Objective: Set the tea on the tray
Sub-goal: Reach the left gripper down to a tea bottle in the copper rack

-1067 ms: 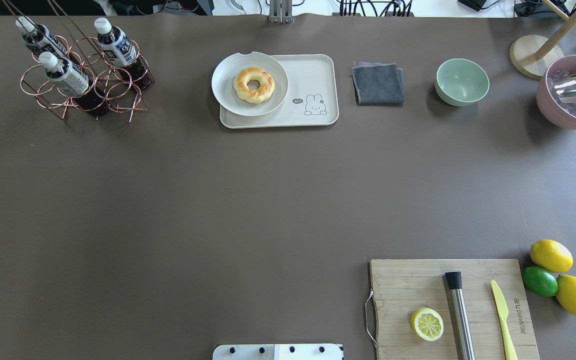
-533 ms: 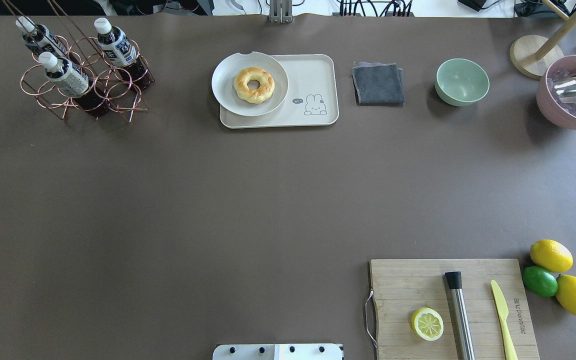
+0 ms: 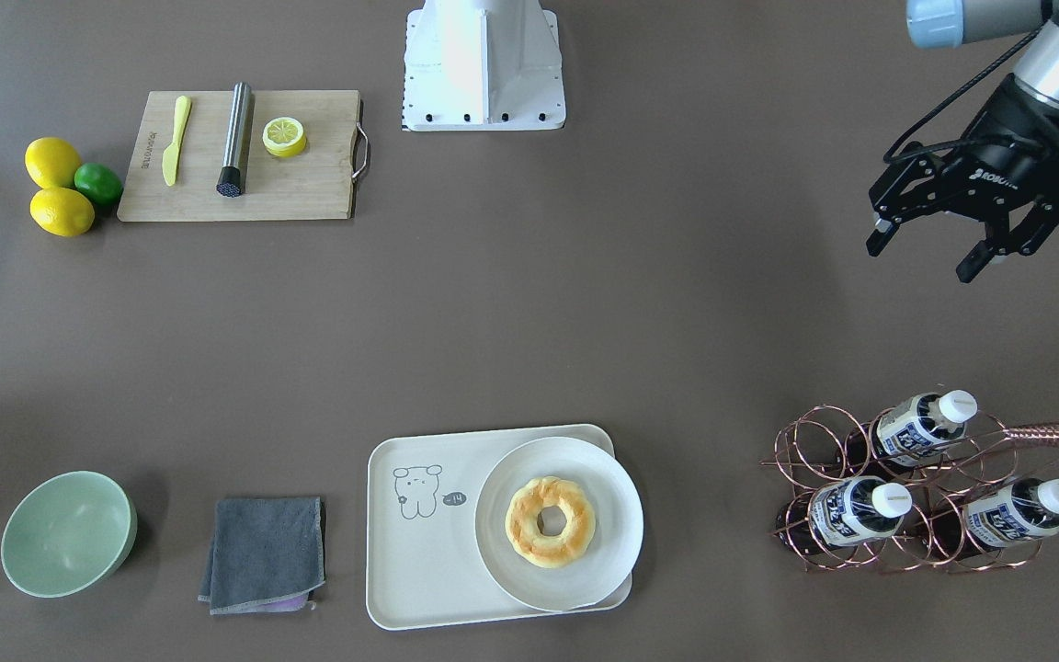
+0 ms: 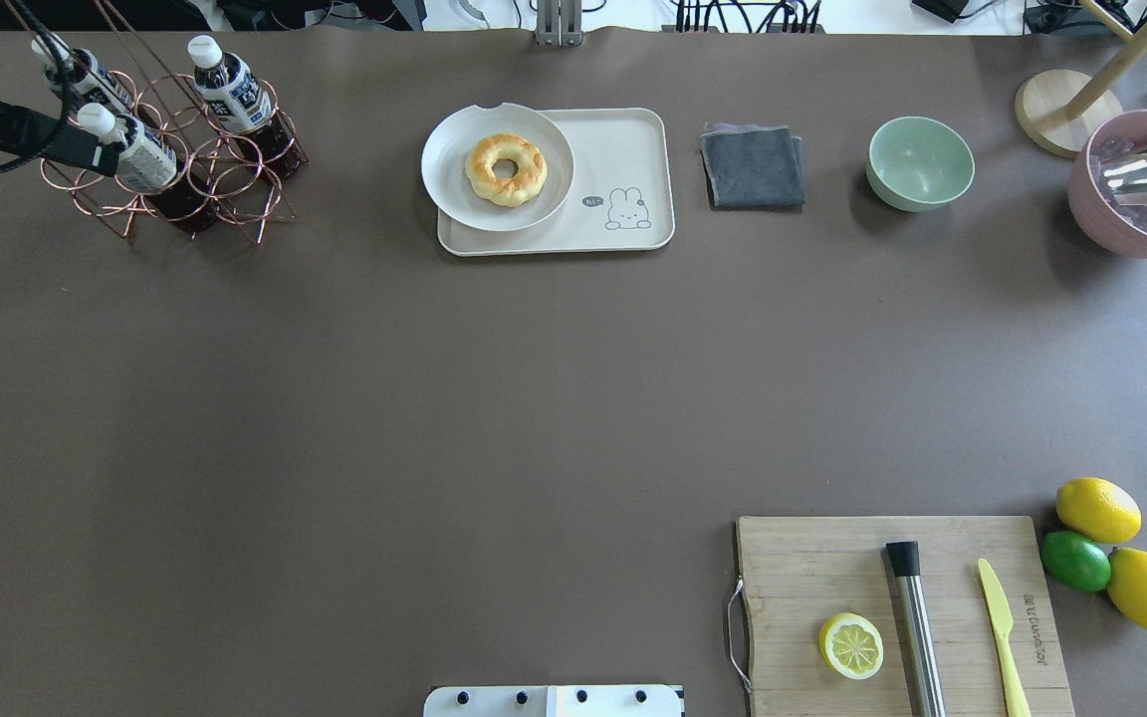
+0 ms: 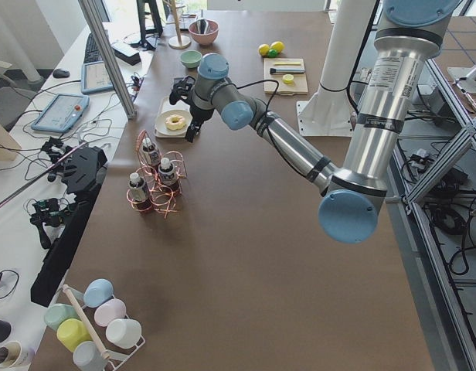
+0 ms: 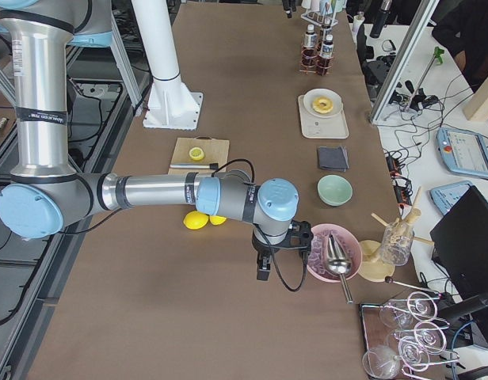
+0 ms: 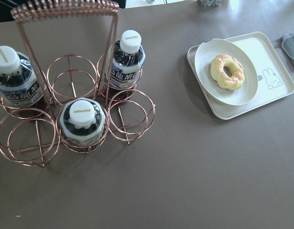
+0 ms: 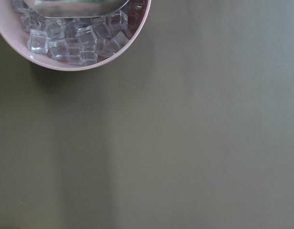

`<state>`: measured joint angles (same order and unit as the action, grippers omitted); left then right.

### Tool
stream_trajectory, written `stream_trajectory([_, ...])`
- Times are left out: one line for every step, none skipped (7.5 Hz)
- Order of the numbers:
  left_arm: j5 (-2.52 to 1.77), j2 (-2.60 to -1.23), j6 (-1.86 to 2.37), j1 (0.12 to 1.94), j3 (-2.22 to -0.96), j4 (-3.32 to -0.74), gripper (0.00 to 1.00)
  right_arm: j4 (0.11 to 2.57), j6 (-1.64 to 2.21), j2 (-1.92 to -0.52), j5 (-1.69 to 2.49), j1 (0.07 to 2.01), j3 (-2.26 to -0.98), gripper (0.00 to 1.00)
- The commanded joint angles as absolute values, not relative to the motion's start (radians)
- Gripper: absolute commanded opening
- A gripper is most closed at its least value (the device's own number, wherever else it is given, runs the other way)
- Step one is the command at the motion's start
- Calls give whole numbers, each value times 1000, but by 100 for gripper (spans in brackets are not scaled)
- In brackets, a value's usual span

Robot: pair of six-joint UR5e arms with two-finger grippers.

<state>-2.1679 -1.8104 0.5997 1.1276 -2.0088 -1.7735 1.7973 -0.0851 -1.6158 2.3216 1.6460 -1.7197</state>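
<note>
I should next close my left gripper on the neck [image 3: 938, 415] [image 7: 82, 126], just under the white cap, of the tea bottle on the robot's side of the copper wire rack.
Three tea bottles [image 3: 856, 508] [image 4: 225, 90] [image 7: 128, 57] with white caps and navy-and-white labels stand in a copper wire rack [image 3: 934, 552]. The cream tray [image 3: 419, 552] [image 4: 623, 149] [image 7: 271, 62] with its cartoon drawing lies at the table's far side from the robot. It carries a white plate [image 3: 612, 561] with a doughnut [image 3: 550, 521]. My left gripper [image 3: 923, 257] hangs open and empty above the table, on the robot's side of the rack. My right gripper [image 6: 264, 265] shows only in the exterior right view, beside the pink bowl; I cannot tell its state.
A grey cloth [image 3: 263, 552] and a green bowl [image 3: 68, 533] lie beside the tray. The wooden cutting board [image 3: 240, 156] holds a half lemon, a steel muddler and a yellow knife, with lemons and a lime [image 3: 97, 182] next to it. A pink bowl of ice [image 8: 75, 38] sits near the right arm.
My left arm has come into the overhead view at the top left, reaching over the bottle rack. Nothing on the table has moved.
</note>
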Motion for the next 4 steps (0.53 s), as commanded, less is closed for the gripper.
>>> stream_trajectory([-2007, -1893, 716, 1074, -1994, -1651, 98, 1796, -86, -1620, 2321, 1646, -1717, 100])
stream_trajectory([-1999, -1890, 694, 1074, -1947, -1669, 98, 1796, -84, -1618, 2322, 1646, -1717, 100])
stream_trajectory([-2000, -1888, 675, 1074, -1934, -1670, 98, 1796, -84, -1614, 2321, 1646, -1717, 100])
stream_trajectory([-2008, -1885, 655, 1075, -1921, -1671, 98, 1796, -84, -1609, 2322, 1646, -1717, 100])
